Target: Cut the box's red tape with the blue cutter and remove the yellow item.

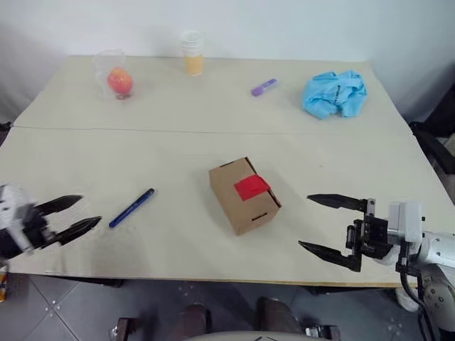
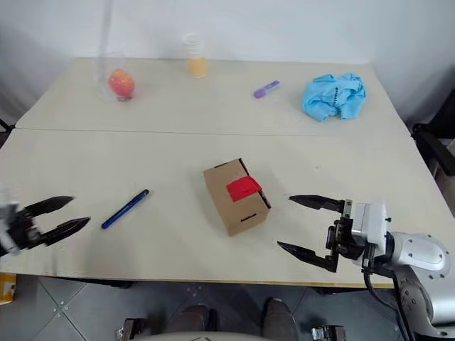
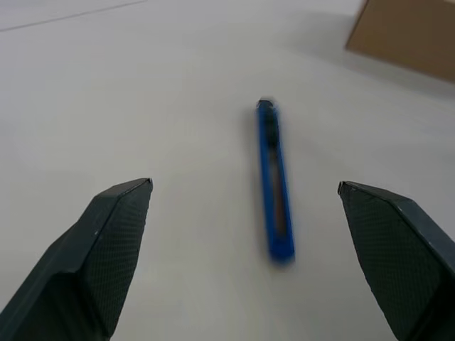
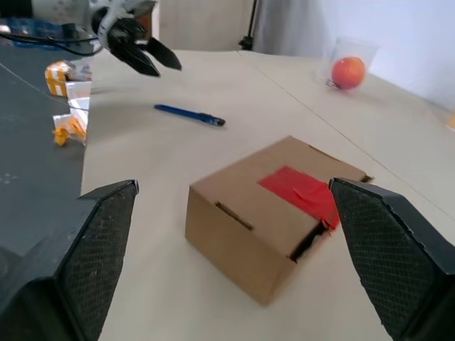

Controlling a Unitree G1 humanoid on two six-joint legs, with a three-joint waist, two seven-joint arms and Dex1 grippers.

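Note:
The blue cutter has its blade inside its body, so the robot's left gripper will grab the cutter's near end (image 3: pixel 281 247) and bring its black slider to the right gripper.
The brown cardboard box (image 1: pixel 242 194) sits closed near the middle of the table, with the red tape (image 1: pixel 251 187) across its top flaps. To its left the blue cutter (image 1: pixel 132 207) lies flat on the table. My left gripper (image 1: pixel 75 216) hovers open at the table's left front, its fingers pointing at the cutter (image 3: pixel 275 180) a short way off. On the other side my right gripper (image 1: pixel 325 224) stands open, level, aimed at the box (image 4: pixel 274 213) with a gap between. The yellow item is off the table at the left.
Along the far edge stand an orange-red fruit in clear plastic (image 1: pixel 119 80) and a cup of orange liquid (image 1: pixel 193 54). A purple marker (image 1: pixel 263 87) and a crumpled light-blue cloth (image 1: pixel 335 93) lie at the back right. The table's front edge (image 1: pixel 213 278) runs close below both grippers.

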